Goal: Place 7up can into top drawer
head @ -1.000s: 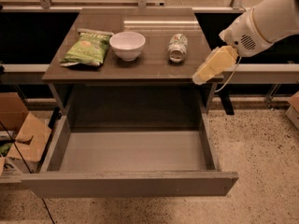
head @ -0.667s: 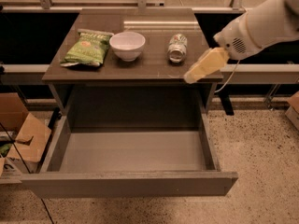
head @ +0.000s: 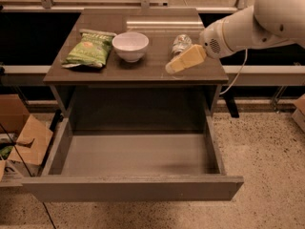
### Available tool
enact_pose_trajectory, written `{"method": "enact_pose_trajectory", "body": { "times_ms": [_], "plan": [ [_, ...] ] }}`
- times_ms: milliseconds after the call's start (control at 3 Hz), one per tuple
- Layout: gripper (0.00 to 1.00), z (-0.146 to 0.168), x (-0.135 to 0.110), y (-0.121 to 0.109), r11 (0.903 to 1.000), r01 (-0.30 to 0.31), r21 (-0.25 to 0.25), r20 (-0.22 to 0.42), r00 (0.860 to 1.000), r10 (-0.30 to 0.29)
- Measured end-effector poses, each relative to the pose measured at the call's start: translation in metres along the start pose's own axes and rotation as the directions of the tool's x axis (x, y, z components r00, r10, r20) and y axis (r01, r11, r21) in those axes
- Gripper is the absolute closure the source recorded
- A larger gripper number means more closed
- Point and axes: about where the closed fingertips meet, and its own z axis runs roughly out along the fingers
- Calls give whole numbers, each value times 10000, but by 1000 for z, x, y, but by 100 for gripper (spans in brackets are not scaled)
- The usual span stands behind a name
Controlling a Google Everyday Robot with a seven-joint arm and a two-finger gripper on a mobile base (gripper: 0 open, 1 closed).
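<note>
My gripper will grip the 7up can at the near end (head: 179,49), the end closest to the open drawer.
The 7up can (head: 180,43), small and silvery, lies on the brown table top (head: 143,68) right of the white bowl (head: 130,46). My gripper (head: 177,64) with its cream-coloured fingers hangs over the table just in front of the can, its tip at the can's near side. The white arm reaches in from the upper right. The top drawer (head: 136,155) is pulled wide open below the table, its grey floor bare.
A green chip bag (head: 90,48) lies at the table's left. Cardboard boxes (head: 21,140) stand on the floor at the left. A cable (head: 237,75) hangs by the table's right side. Speckled floor lies to the right.
My gripper has moved left and slightly down, from beyond the table's right edge to over the table top, close in front of the can.
</note>
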Motion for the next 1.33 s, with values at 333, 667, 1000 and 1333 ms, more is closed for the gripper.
{"method": "enact_pose_trajectory", "body": {
  "times_ms": [333, 667, 1000, 1333],
  "plan": [
    [0, 28, -11, -19, 9989, -397, 260, 373, 9986, 387],
    [0, 52, -21, -43, 9953, -681, 683, 476, 9968, 650],
    [0, 71, -20, -68, 9871, -1218, 1043, 551, 9916, 1166],
    [0, 89, -8, -88, 9769, -1721, 1267, 320, 9850, 1694]
  ]
}}
